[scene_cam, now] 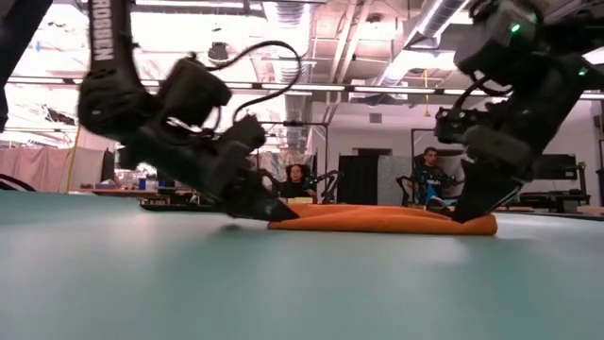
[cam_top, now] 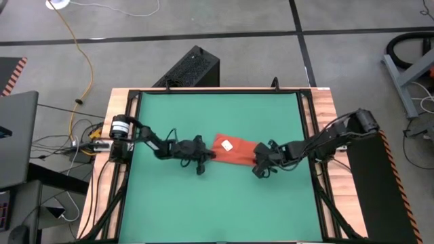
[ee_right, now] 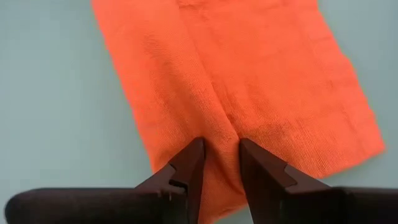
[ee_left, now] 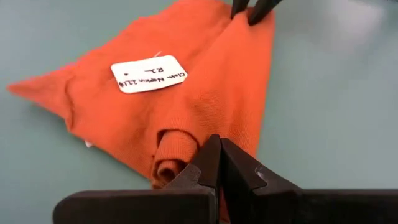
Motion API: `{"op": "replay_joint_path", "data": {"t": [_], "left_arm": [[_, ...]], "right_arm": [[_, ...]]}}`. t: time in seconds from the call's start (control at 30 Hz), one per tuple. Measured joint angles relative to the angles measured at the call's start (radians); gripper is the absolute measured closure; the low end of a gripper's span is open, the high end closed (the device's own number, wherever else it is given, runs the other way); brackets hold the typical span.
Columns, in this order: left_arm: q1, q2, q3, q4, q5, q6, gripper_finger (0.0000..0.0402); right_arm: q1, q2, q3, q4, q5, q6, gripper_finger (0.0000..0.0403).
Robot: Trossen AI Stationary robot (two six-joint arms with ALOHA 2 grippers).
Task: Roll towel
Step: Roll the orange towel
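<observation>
The robot's left gripper will move up next, before it opens; the orange-red towel already lies on the green mat [cam_top: 228, 161] [ee_left: 258, 87].
The orange-red towel [cam_top: 234, 152] lies on the green mat [cam_top: 217, 203] near its middle, white tag [ee_left: 148, 73] facing up. Its left end is curled into a small roll [ee_left: 169, 158]. My left gripper [ee_left: 219, 152] is shut, with its tips at that rolled end. My right gripper [ee_right: 222, 152] is closed on the towel's right end. In the low view the towel [scene_cam: 396, 220] lies flat between both grippers. My left gripper has its shut fingertips [scene_cam: 281, 213] against the towel's left end [ee_left: 186, 149], beside the small roll, slanting down from the table's left. I cannot tell whether any cloth is between the fingers. My right gripper pinches a raised ridge of cloth [ee_right: 222, 127] between its two fingers at the towel's right end. It slants steeply down from the table's right. The rest of the towel lies on the mat.
A wooden border [cam_top: 325, 108] frames the mat. A black box [cam_top: 193, 68] stands beyond the far edge and a laptop [cam_top: 13, 135] sits off to the left. People [scene_cam: 297, 179] sit in the room behind the table. Open mat lies on the near and far sides of the towel.
</observation>
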Motion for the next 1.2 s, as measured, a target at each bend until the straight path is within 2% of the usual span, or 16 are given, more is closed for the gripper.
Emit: {"op": "replay_joint_path", "data": {"t": [0.13, 0.4, 0.5, 0.63, 0.83, 0.93, 1.2], "left_arm": [[-0.086, 0.0, -0.091, 0.124, -0.022, -0.124, 0.0401], [-0.262, 0.001, -0.124, 0.171, -0.202, -0.244, 0.0401], [-0.26, -0.031, -0.107, 0.123, -0.203, -0.258, 0.0401], [-0.228, -0.114, -0.094, 0.003, -0.154, -0.279, 0.0401], [-0.199, -0.202, -0.067, -0.149, -0.121, -0.28, 0.0401], [-0.196, -0.212, -0.046, -0.159, -0.134, -0.26, 0.0401], [-0.187, -0.212, -0.001, -0.204, -0.156, -0.223, 0.0401]], "right_arm": [[0.058, 0.002, -0.001, 0.061, -0.01, 0.059, 0.0278], [0.15, 0.05, -0.003, 0.217, 0.0, 0.071, 0.0278], [0.158, 0.004, -0.004, 0.231, 0.018, 0.056, 0.0278], [0.174, -0.092, -0.006, 0.212, 0.058, 0.052, 0.0278], [0.212, -0.19, -0.005, 0.217, 0.215, -0.021, 0.0278], [0.213, -0.172, -0.004, 0.244, 0.234, -0.068, 0.0278], [0.208, 0.011, -0.004, 0.455, 0.216, -0.176, 0.028]]}}
